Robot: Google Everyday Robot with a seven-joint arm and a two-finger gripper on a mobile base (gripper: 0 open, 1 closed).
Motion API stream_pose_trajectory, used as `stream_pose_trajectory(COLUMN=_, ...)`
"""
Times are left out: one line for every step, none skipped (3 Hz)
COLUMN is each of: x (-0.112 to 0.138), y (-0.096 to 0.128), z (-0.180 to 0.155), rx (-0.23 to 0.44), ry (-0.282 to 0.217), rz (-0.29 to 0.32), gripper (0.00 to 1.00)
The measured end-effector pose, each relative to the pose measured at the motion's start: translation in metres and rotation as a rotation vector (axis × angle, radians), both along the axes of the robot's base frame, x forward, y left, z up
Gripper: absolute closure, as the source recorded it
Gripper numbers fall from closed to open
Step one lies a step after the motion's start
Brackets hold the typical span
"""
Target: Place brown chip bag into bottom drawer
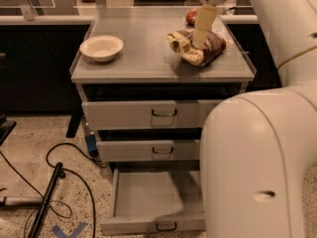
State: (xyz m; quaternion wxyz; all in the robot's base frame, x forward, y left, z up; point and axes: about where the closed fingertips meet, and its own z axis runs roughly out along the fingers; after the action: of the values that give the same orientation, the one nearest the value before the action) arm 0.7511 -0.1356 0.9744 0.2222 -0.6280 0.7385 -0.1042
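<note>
The brown chip bag's middle (200, 50), between its pale yellow end and its dark brown end, is the next spot where I will close my gripper.
The brown chip bag (210, 47), dark brown and pale yellow with wrinkled foil, lies on the right part of the grey cabinet top (148, 58). My gripper (202, 33) reaches down from the top of the view, and its tip is still above the bag. The bottom drawer (143, 200) is pulled open near the floor. It is a wide shallow grey tray with a small dark loop handle (166, 226), and nothing lies in it. My arm hides the drawer's right end.
A white bowl (101, 47) sits on the left of the cabinet top. A small red snack bag (191, 17) lies behind the chip bag. Two upper drawers (148, 114) are nearly shut. My large white arm (257, 167) fills the right side. Cables (64, 182) run over the floor at left.
</note>
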Motion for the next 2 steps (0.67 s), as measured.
stream_pose_trajectory(x=0.032, y=0.006, z=-0.062, rx=0.079, ry=0.066, rz=-0.016, gripper=0.00)
stream_pose_trajectory(x=0.059, y=0.010, z=-0.104, rx=0.216, ry=0.075, rz=-0.032, gripper=0.00)
